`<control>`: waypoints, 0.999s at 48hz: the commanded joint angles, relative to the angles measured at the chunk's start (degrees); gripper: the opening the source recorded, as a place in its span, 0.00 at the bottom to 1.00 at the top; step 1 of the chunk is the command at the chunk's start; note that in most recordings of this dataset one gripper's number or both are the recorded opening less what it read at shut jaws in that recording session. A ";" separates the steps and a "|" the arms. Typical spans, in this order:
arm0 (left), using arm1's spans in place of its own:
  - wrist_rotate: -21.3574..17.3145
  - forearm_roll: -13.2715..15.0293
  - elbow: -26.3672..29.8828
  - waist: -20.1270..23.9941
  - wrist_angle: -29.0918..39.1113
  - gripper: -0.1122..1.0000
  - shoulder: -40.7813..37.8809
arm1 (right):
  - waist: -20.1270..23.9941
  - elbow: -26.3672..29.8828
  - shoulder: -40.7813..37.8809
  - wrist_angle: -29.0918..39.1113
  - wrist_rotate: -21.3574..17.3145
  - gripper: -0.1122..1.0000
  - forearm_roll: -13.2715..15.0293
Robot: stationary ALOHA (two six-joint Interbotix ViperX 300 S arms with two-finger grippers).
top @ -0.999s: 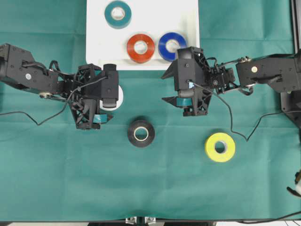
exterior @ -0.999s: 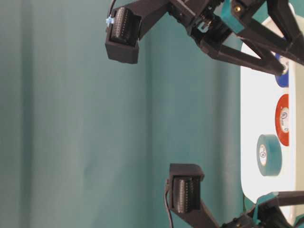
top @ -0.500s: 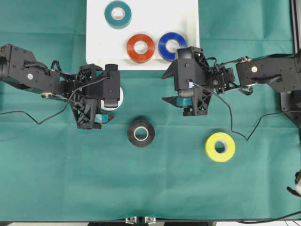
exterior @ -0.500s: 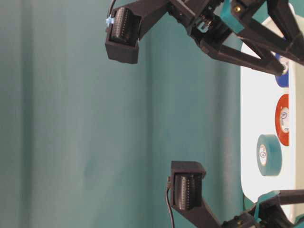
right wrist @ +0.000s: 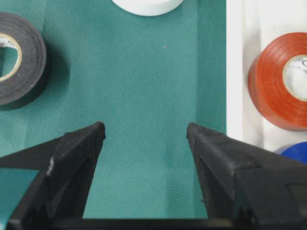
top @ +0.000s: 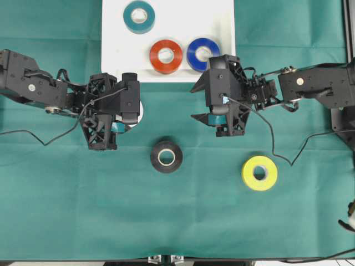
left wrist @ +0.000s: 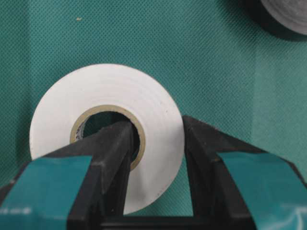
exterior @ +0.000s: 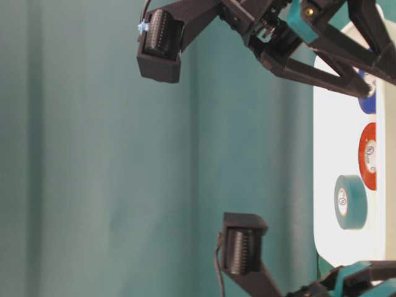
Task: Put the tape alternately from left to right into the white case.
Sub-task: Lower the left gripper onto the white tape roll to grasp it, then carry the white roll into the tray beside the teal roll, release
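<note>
Next, I release the white tape from my left gripper in the white case point(top: 128, 46) beside the red-orange roll, just below the teal roll.
My left gripper point(left wrist: 156, 129) is shut on the white tape point(left wrist: 96, 91), one finger inside its pale core and the other against its outer wall. From overhead only a sliver of that roll point(top: 140, 111) shows under the left gripper point(top: 133, 113), just below the white case point(top: 116, 55). In the case lie the teal point(top: 138, 16), red-orange point(top: 166, 56) and blue point(top: 202, 54) rolls. Black tape point(top: 167, 157) and yellow tape point(top: 259, 173) lie on the cloth. My right gripper point(right wrist: 145, 132) stands open over bare cloth beside the case's edge point(right wrist: 235, 72).
Green cloth covers the table. The right wrist view shows the black roll point(right wrist: 19, 57) at far left and the red-orange roll point(right wrist: 278, 91) inside the case at right. A cable point(top: 277, 149) loops over the cloth near the yellow roll.
The left gripper's jaws have closed onto the white tape. The right arm and the other rolls have not moved.
</note>
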State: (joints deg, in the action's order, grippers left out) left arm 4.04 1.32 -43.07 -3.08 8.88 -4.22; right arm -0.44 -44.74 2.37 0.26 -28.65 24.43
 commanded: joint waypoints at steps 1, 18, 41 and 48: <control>-0.18 0.00 0.62 -0.35 0.70 0.08 3.87 | 0.18 0.53 0.70 -0.44 -0.09 0.79 0.00; -0.62 -0.09 0.62 0.53 6.33 0.08 13.71 | 0.18 0.62 0.70 -0.44 -0.09 0.79 0.09; -9.76 -0.09 1.58 9.67 6.77 0.08 13.18 | 0.18 0.62 0.79 -0.44 -0.09 0.79 0.09; -13.36 -0.09 2.37 13.18 5.62 0.08 11.34 | 0.18 0.53 0.70 -0.44 -0.09 0.79 0.09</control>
State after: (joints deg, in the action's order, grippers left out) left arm -8.44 1.32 -42.36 8.61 15.56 7.29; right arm -0.44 -44.74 2.37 0.26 -28.65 24.43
